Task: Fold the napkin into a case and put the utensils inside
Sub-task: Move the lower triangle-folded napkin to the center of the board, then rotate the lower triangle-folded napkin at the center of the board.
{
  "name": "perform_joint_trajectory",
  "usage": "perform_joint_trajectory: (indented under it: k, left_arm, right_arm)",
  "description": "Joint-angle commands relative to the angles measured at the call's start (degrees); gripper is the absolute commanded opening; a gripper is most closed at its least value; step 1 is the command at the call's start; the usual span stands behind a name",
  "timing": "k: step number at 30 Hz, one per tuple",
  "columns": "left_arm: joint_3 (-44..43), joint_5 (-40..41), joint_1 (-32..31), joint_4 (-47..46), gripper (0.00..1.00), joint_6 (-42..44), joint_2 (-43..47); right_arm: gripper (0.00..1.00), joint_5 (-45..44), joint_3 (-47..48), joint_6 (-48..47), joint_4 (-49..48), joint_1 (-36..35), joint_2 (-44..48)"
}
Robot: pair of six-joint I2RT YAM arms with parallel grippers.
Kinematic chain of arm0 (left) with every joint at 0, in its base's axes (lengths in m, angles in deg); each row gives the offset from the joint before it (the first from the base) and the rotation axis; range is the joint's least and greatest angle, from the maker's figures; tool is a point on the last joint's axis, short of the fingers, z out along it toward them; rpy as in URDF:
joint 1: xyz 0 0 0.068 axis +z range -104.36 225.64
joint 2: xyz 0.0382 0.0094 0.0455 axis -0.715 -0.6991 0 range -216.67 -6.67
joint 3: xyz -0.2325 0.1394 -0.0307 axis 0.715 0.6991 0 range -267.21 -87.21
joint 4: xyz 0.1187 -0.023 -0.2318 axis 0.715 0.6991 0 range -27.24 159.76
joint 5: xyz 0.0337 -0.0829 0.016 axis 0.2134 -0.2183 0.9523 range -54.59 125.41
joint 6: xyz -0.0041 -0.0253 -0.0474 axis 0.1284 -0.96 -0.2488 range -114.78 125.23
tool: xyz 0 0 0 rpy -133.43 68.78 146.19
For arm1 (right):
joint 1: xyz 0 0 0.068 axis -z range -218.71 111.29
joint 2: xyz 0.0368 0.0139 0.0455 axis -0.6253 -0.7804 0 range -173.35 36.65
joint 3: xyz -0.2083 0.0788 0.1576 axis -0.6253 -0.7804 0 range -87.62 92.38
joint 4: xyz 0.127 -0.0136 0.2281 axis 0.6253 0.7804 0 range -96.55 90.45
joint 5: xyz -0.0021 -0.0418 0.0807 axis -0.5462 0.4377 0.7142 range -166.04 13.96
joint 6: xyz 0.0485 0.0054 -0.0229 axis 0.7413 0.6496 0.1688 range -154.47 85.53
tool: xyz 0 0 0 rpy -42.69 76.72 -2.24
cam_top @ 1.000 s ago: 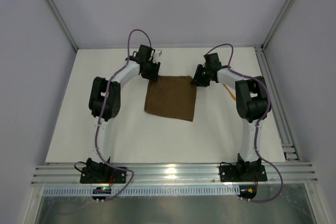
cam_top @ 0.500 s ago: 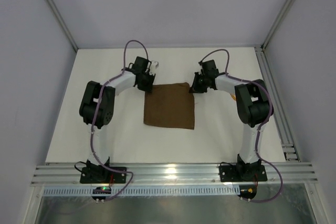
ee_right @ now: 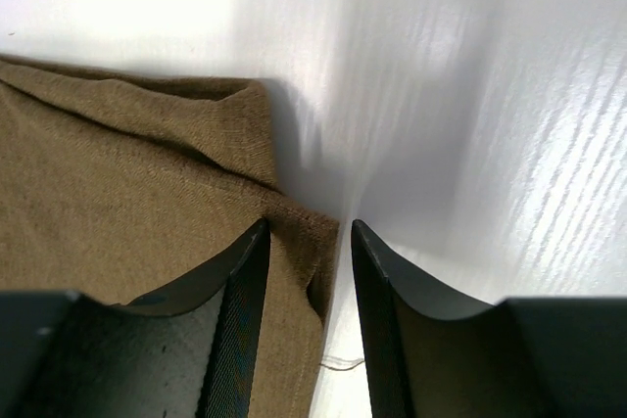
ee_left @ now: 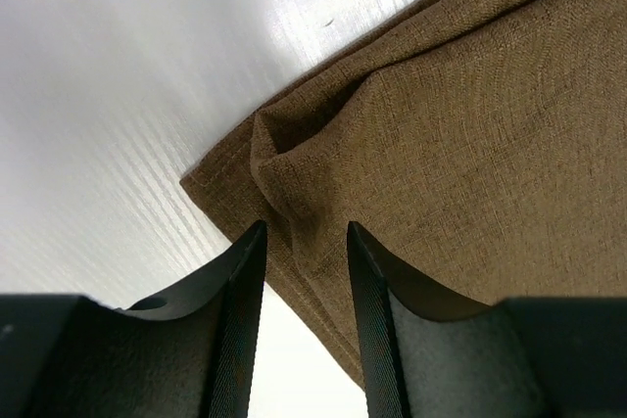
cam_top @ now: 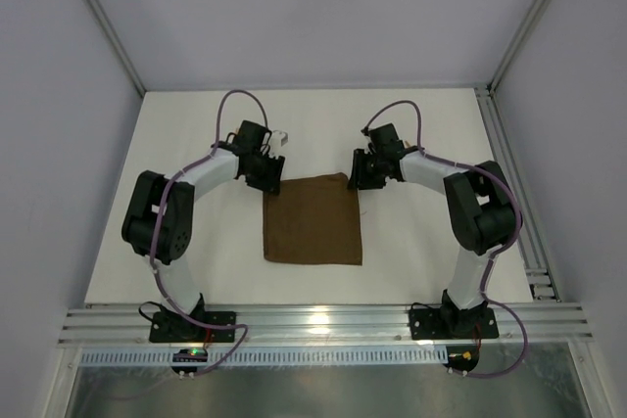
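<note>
The napkin's upper layer is bunched short of the lower layer's corner, so my left gripper will grab the upper layer's wrinkled edge (ee_left: 284, 183) and pull it out even with that corner.
The dark brown napkin (cam_top: 312, 222) lies flat as a rough square on the white table, between the two arms. My left gripper (cam_top: 268, 180) hovers at its far left corner and my right gripper (cam_top: 358, 179) at its far right corner. In the left wrist view the left gripper (ee_left: 306, 227) is open, with a raised wrinkle of the napkin (ee_left: 470, 124) between the jaws. In the right wrist view the right gripper (ee_right: 309, 224) is open astride the side edge of the napkin (ee_right: 118, 183), where a corner flap is folded over. An orange utensil is mostly hidden beneath the right arm.
The white table (cam_top: 196, 261) ends at an aluminium rail (cam_top: 323, 320) by the arm bases. Another rail (cam_top: 511, 183) runs along the right side. Grey walls close in the left, right and back.
Both grippers have come toward the near edge, dragging the napkin with them. They now stand open at its far corners, the cloth lying slack.
</note>
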Motion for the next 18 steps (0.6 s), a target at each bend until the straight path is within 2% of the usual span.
perform_joint_trajectory:
  k: [1, 6, 9, 12, 16, 18]
  left_arm:
    - [-0.73, 1.83, 0.30, -1.45, 0.41, 0.22, 0.05]
    - [-1.52, 4.20, 0.30, -3.38, 0.43, 1.10, 0.14]
    - [-2.05, 5.52, 0.21, -5.05, 0.48, 1.18, 0.23]
    - [-3.45, 4.91, 0.21, -5.41, 0.52, 1.27, -0.65]
    - [-4.42, 4.91, -0.49, -6.02, 0.53, 1.80, -1.44]
    - [-4.51, 5.26, -1.19, -6.55, 0.53, 2.24, -1.44]
  right_arm:
    - [0.43, -4.62, 2.40, -2.03, 0.77, -0.10, -0.51]
    - [0.36, -5.06, 2.66, -3.79, -0.38, -0.10, 0.46]
    - [0.26, -5.41, 2.48, -4.66, -0.82, -0.10, 0.99]
    - [0.24, -2.61, 2.40, -5.19, -1.78, -0.19, 0.46]
    - [0.24, -1.46, 2.49, -4.84, -2.31, -0.19, -0.15]
    - [0.21, -1.02, 2.66, -4.75, -2.40, -0.19, -0.33]
